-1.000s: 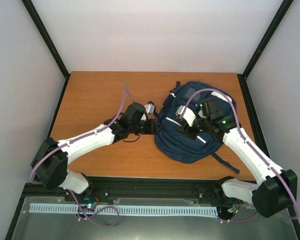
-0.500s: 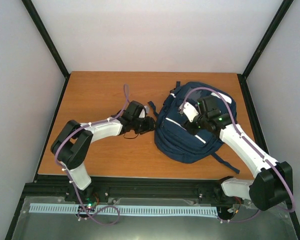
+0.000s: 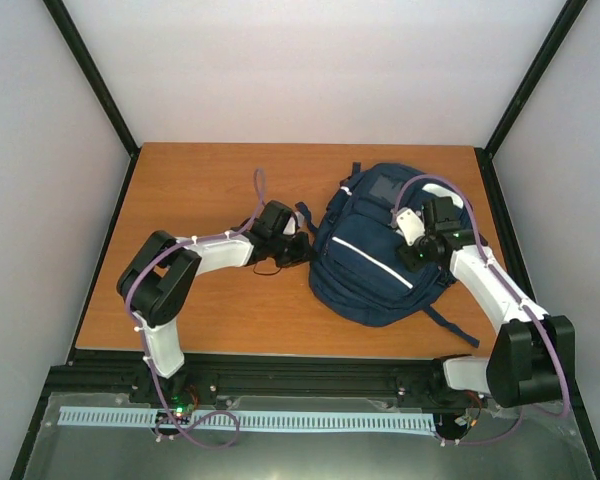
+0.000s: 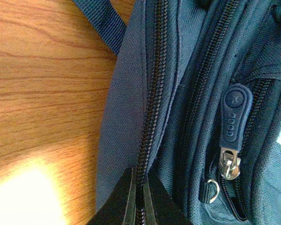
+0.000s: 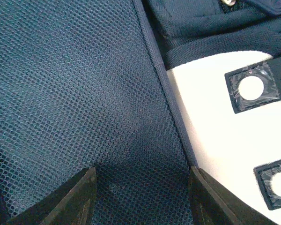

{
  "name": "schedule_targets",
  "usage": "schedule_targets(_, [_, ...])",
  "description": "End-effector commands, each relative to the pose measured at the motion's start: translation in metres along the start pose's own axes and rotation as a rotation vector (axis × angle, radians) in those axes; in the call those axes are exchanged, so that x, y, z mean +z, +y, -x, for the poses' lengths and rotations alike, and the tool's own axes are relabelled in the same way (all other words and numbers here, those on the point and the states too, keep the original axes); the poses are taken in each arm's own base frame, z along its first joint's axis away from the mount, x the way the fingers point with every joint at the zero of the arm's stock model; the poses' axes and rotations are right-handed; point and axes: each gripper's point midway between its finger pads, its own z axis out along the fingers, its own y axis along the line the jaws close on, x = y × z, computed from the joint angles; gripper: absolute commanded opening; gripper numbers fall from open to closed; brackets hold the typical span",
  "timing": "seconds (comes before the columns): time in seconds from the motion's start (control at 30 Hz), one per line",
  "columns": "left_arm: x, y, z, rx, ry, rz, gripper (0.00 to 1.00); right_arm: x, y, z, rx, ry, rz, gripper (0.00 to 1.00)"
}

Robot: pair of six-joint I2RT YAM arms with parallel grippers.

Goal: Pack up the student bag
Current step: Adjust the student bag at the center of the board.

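Note:
I am pinching the black zip line with my left gripper while the navy zip pull hangs on the next zip, so I need to open it and take the zip pull [image 4: 236,117].
The student bag [image 3: 380,250], navy with thin white stripes, lies flat on the right half of the wooden table [image 3: 190,190]. My left gripper [image 3: 302,248] is at the bag's left edge. In the left wrist view its fingers [image 4: 140,199] are shut on the bag's black zip line [image 4: 152,108]. A navy rubber zip pull [image 4: 235,117] hangs on the neighbouring zip, to the right. My right gripper [image 3: 414,258] hovers over the bag's right side. In the right wrist view it [image 5: 143,192] stands open above blue mesh fabric [image 5: 84,93], with nothing between its fingers.
A dark strap [image 3: 450,325] trails from the bag toward the table's front edge, and another strap [image 4: 103,21] lies on the wood by the left gripper. A white surface with black square marks [image 5: 215,131] lies right of the mesh.
The left arm has folded back with its elbow raised, and its gripper has shut on the bag's zip line. The right gripper has drawn to the right across the bag and opened wider.

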Motion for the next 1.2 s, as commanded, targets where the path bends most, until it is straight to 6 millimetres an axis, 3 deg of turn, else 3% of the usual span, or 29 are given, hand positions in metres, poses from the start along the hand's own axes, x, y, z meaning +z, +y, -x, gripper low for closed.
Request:
schedule_targets(0.0, [-0.009,-0.019,0.015,0.022,-0.060,-0.039,0.01,0.012,-0.011,-0.027,0.014,0.104,-0.048,0.55])
schedule_targets(0.17, [-0.030,-0.019,-0.003,0.003,-0.076,-0.054,0.01,0.034,-0.013,-0.028,0.021,0.144,-0.027,0.54])
schedule_targets(0.43, [-0.032,-0.009,-0.084,0.025,-0.012,0.003,0.01,0.061,-0.014,0.012,0.040,0.106,0.054,0.53])
schedule_targets(0.57, [-0.033,0.005,-0.107,0.010,0.028,0.060,0.04,0.067,-0.006,0.026,0.026,0.102,0.081,0.52])
schedule_targets(0.7, [-0.059,0.026,-0.109,0.050,-0.001,0.189,0.38,0.058,0.000,0.031,0.033,0.078,0.105,0.52])
schedule_targets(0.77, [-0.077,0.020,-0.106,0.090,-0.033,0.186,0.48,0.049,0.000,0.032,0.028,0.062,0.096,0.52])
schedule_targets(0.93, [-0.119,-0.007,-0.084,0.201,-0.159,0.163,0.52,0.015,-0.002,0.041,0.033,-0.004,0.052,0.52])
schedule_targets(1.03, [-0.129,-0.020,-0.065,0.304,-0.211,0.195,0.52,-0.009,0.004,0.053,0.020,-0.062,0.038,0.52])
schedule_targets(1.13, [-0.121,-0.023,-0.049,0.398,-0.206,0.238,0.54,-0.023,0.033,0.059,-0.032,-0.125,0.150,0.51])
schedule_targets(1.17, [-0.114,-0.023,-0.046,0.430,-0.184,0.248,0.55,-0.027,0.053,0.061,-0.079,-0.152,0.221,0.51])
